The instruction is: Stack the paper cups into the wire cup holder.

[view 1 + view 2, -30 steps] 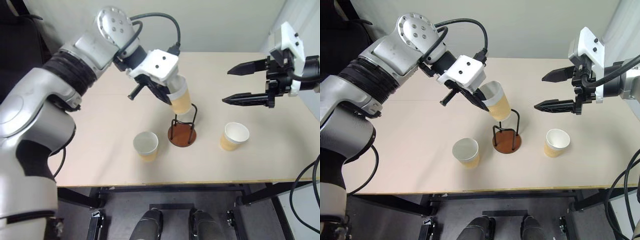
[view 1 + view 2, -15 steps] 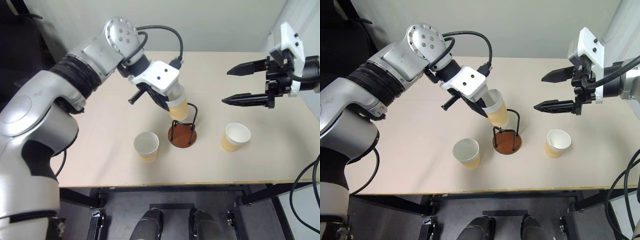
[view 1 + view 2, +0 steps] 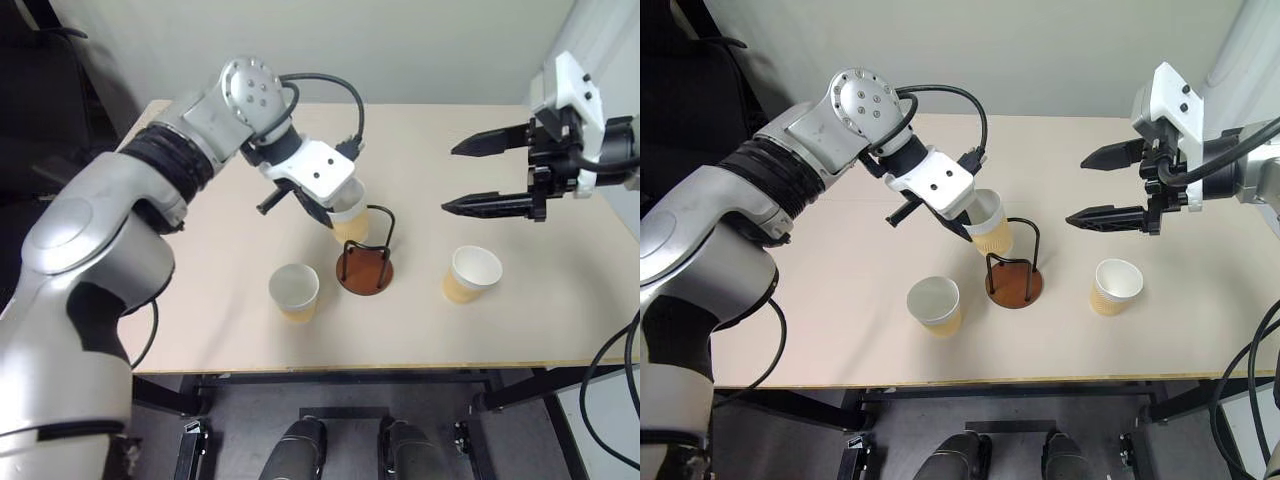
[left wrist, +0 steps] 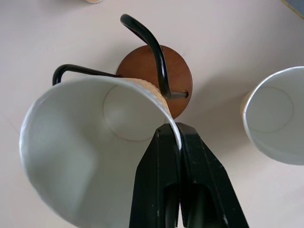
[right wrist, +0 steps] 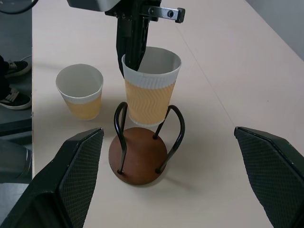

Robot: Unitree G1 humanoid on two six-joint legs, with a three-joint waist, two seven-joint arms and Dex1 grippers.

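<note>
Next, I set the paper cup free from my left gripper on the holder's reddish-brown base (image 3: 376, 269) (image 4: 151, 72), between the holder's black loops. The paper cup now hangs tilted over the holder.
My left gripper (image 3: 335, 215) is shut on the rim of a paper cup (image 5: 149, 90), one finger inside and one outside. The cup hangs slightly tilted over the wire cup holder (image 5: 137, 161), its bottom just between the tops of the black loops and above the reddish-brown base (image 4: 156, 71). A second paper cup (image 3: 294, 291) stands upright on the table to the holder's left, a third (image 3: 470, 272) to its right. My right gripper (image 3: 449, 180) hovers open and empty above the right-hand cup, pointing toward the holder.
The beige table (image 3: 200, 330) has bare room all round the holder and cups. Its front edge (image 3: 350, 368) runs close to the two standing cups. A pale wall stands behind the table's far edge.
My left gripper has come down with the cup, whose bottom has dropped from above the wire loops to between their tops. The right gripper has stayed still.
</note>
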